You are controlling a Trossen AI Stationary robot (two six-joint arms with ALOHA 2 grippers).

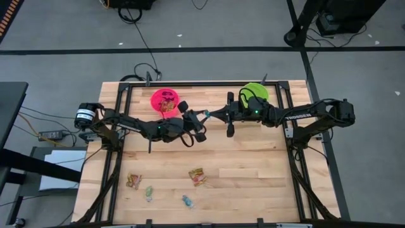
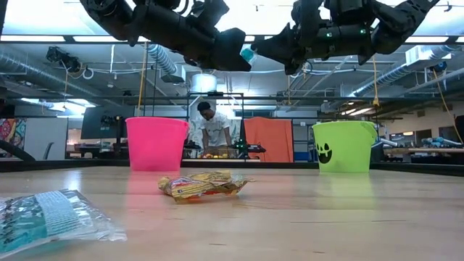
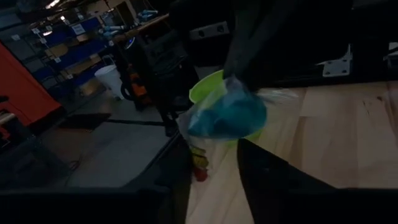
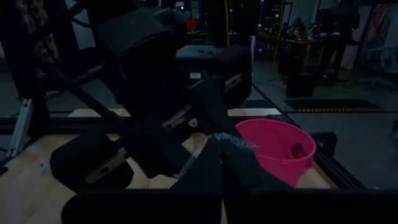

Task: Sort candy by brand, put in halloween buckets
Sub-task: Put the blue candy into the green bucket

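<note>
Next, my right gripper drops the teal twisted candy inside the lime green bucket (image 1: pixel 252 94) near the bucket's far edge.
Both arms meet high over the table's middle with a teal twisted candy (image 1: pixel 206 114) (image 2: pixel 248 54) between them. My left gripper (image 1: pixel 200 118) (image 3: pixel 214 143) reaches it from the table's left, and my right gripper (image 1: pixel 212 114) (image 4: pixel 224 148) from the right. Only the right is shut on it; the left is open. The pink bucket (image 1: pixel 165 100) (image 4: pixel 277 149) stands near the far edge behind the left arm, with candy inside. The lime green bucket (image 1: pixel 255 93) (image 3: pixel 208 87) stands under the right arm. Loose orange packets (image 1: pixel 197 176) (image 1: pixel 133 180) and teal pieces (image 1: pixel 149 191) (image 1: pixel 187 201) lie flat near the near edge. My left gripper is open, with the teal candy just (image 3: pixel 227 118) beyond its two fingertips, coming level from the table's left. The candy is lifted clear, high above the table. My right gripper pinches the candy's clear twisted wrapper end (image 4: pixel 236 142) between its shut fingers, coming level from the table's right.
A black frame rail (image 1: pixel 209 87) runs along the far edge between the buckets. In the low view an orange packet (image 2: pixel 203 185) and a teal packet (image 2: pixel 51 217) lie in front. A person (image 2: pixel 214 130) stands far behind the table.
</note>
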